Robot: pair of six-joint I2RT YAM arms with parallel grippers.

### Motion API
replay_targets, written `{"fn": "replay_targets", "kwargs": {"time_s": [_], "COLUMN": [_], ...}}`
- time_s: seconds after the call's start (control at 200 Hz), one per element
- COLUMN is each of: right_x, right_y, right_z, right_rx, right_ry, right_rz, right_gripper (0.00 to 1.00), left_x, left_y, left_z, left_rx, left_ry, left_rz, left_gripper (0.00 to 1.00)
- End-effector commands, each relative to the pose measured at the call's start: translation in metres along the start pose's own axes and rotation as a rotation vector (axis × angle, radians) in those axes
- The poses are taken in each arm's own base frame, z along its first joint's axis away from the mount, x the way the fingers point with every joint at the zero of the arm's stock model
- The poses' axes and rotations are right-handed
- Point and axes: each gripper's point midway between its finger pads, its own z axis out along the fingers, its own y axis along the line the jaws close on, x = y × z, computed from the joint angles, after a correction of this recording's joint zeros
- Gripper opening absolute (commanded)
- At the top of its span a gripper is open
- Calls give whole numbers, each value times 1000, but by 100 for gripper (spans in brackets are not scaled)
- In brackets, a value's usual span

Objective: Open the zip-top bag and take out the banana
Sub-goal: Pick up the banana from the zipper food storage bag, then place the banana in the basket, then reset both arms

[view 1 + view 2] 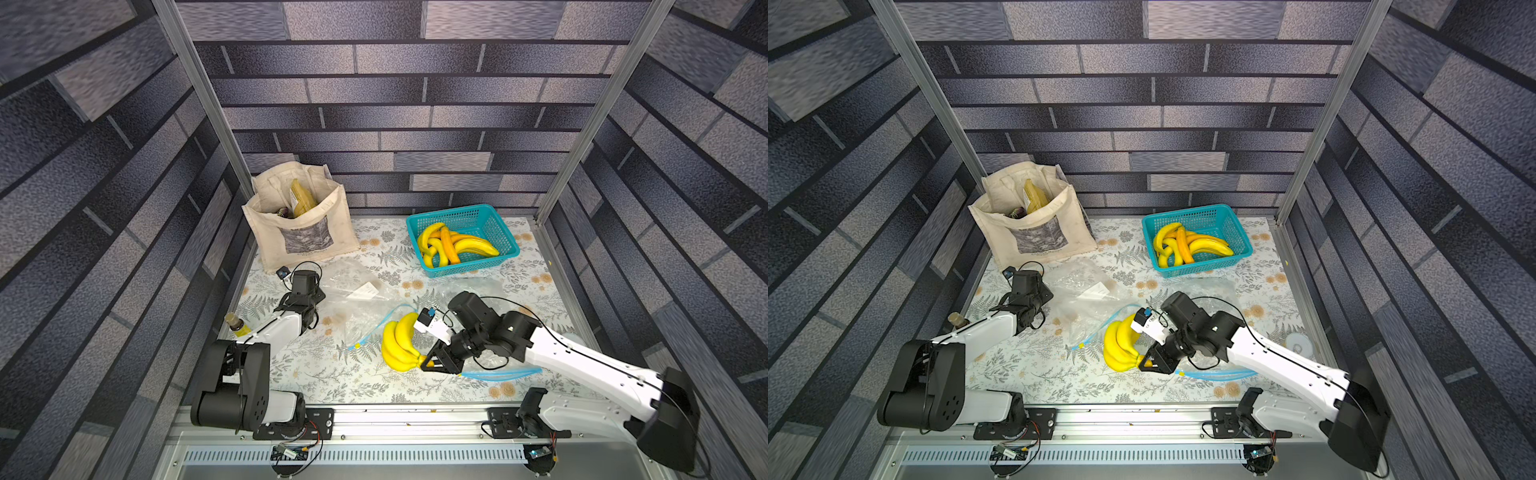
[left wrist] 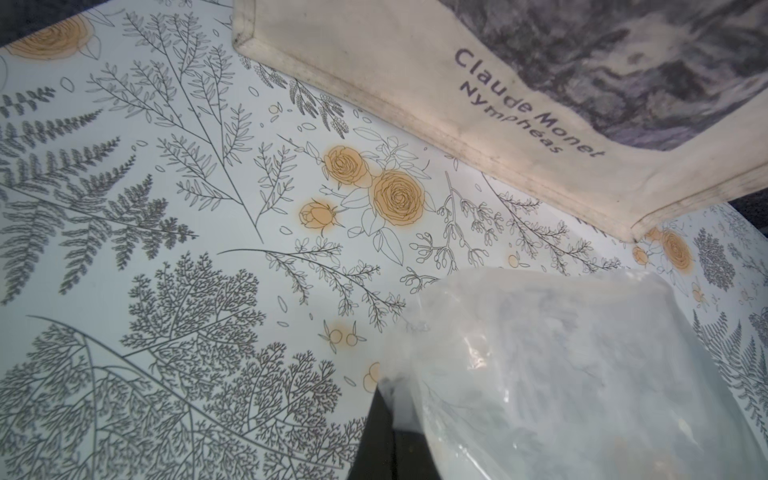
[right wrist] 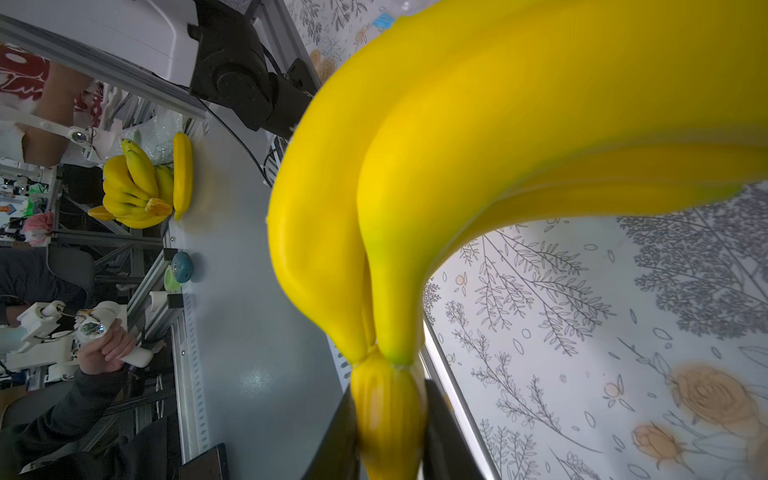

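The banana bunch in my right gripper will be let go on the bananas in the teal basket (image 1: 443,238), on the part towards the tote bag.
A yellow banana (image 1: 399,345) (image 1: 1119,347) bunch hangs just above the mat, outside the bag. My right gripper (image 1: 428,363) (image 1: 1144,361) is shut on its stem; in the right wrist view the stem sits pinched between the two black fingers of the right gripper (image 3: 388,436), with the banana (image 3: 415,166) filling the frame. The clear zip-top bag (image 1: 357,307) (image 1: 1084,299) lies crumpled just behind the bunch, its blue zip edge curling beside the fruit. My left gripper (image 1: 309,322) (image 2: 388,399) is shut on a fold of the bag (image 2: 540,374) at its left side.
A cream tote bag (image 1: 299,224) stands at the back left. A teal basket (image 1: 457,216) of bananas sits at the back right. A small bottle (image 1: 237,324) stands by the left arm. Another clear bag with a blue zip (image 1: 498,374) lies under the right arm.
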Motion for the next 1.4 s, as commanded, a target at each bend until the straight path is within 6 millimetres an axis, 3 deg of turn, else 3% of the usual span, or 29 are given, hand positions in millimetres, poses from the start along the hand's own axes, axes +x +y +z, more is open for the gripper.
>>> {"fn": "replay_targets", "kwargs": {"time_s": [0.0,0.05,0.12,0.255,0.326,0.401,0.451,0.471,0.511,0.541,0.586,0.706,0.751,0.821,0.902,0.952,1.002,1.077,1.197,1.262,1.322,1.397], "right_x": [-27,-41,-56,-90,-116,-140,-150,-166,-177,-184,-194,-205,-203,-194,-183,-181,-171,-133,-72,-45,-26,-26], "right_y": [-1,-9,-22,-84,-121,-172,-208,-215,-237,-250,-266,-298,-311,-325,-321,-308,-298,-294,-307,-319,-332,-338], "right_z": [-64,-84,-95,-106,-111,-118,-117,-126,-126,-124,-117,-95,-87,-78,-84,-100,-115,-132,-149,-148,-143,-142], "right_rx": [194,278,344,593,629,708,764,779,801,804,803,798,802,808,833,866,922,1057,1251,1290,1316,1342], "right_ry": [-225,-306,-341,-356,-407,-450,-466,-502,-523,-531,-532,-473,-434,-387,-419,-480,-518,-512,-528,-567,-593,-625], "right_rz": [-42,-64,-66,-79,-39,3,24,14,23,28,28,29,50,92,97,72,54,38,19,57,99,71], "right_gripper": [4,4,3,2,2,1,0,0,0,0,0,0,8,43,63,72,78,84,87,87,87,86], "left_x": [-10,-9,-6,1,5,12,16,17,20,22,24,29,31,31,31,29,22,5,-20,-29,-33,-29], "left_y": [6,2,-4,-19,-28,-35,-38,-39,-40,-41,-40,-34,-31,-28,-32,-34,-29,-12,1,18,40,42], "left_z": [2,4,6,2,-2,-6,-10,-11,-14,-16,-21,-37,-46,-66,-92,-108,-121,-132,-141,-132,-113,-88], "left_rx": [-62,-55,-49,-20,1,14,18,20,24,28,27,23,22,23,77,118,128,129,137,55,-12,73], "left_ry": [-39,-36,-24,-22,-22,-16,-13,-12,-7,-4,-7,-14,-26,-70,-143,-208,-291,-376,-477,-485,-474,-450], "left_rz": [-21,-25,-20,2,17,47,66,72,83,88,98,133,155,222,321,391,455,370,405,469,420,372], "left_gripper": [0,0,0,0,19,31,48,52,63,74,99,100,100,100,100,100,100,100,100,100,100,100]}}
